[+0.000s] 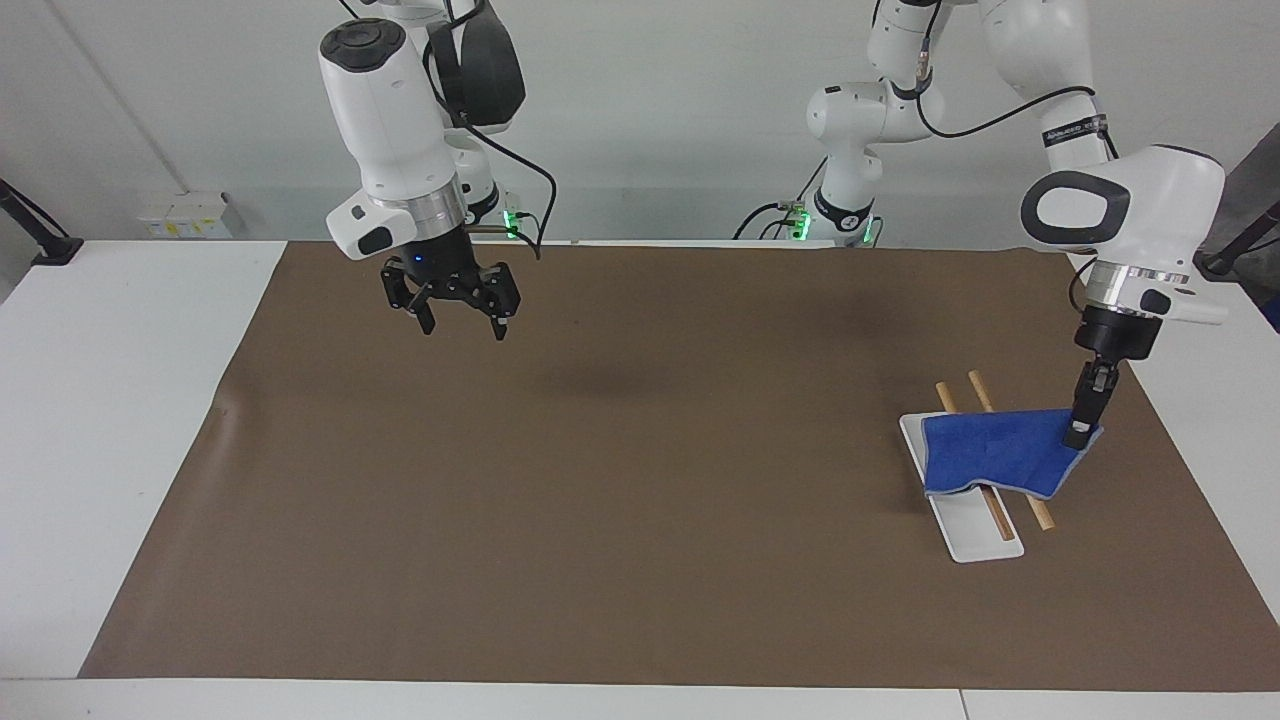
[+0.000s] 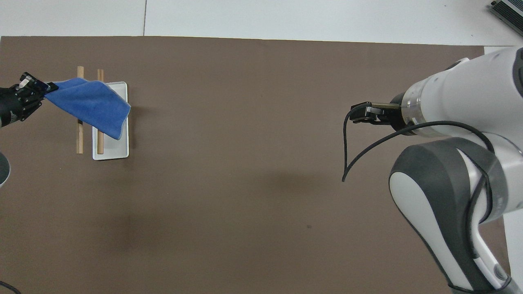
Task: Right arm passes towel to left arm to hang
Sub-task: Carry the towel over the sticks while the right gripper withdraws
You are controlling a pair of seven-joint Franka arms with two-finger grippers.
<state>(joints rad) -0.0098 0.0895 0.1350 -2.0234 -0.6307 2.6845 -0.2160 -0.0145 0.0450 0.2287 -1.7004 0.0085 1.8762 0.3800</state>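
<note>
The robot's left gripper should release the blue towel across the middle of both wooden rails (image 2: 99, 109) on the small rack.
The blue towel (image 1: 1000, 455) (image 2: 92, 104) lies spread across the two wooden rails (image 1: 1040, 515) (image 2: 79, 141) of a small rack with a white base (image 1: 975, 535) (image 2: 110, 151), toward the left arm's end of the table. My left gripper (image 1: 1080, 436) (image 2: 47, 87) is shut on one corner of the towel, just past the outer rail, and holds that corner up. My right gripper (image 1: 455, 318), with a green light showing behind it, hangs open and holds nothing, over the mat toward the right arm's end. In the overhead view the right arm's gripper is in sight.
A brown mat (image 1: 640, 520) (image 2: 245, 204) covers most of the white table (image 1: 120, 420). A black cable (image 2: 347, 159) loops off the right arm's wrist above the mat.
</note>
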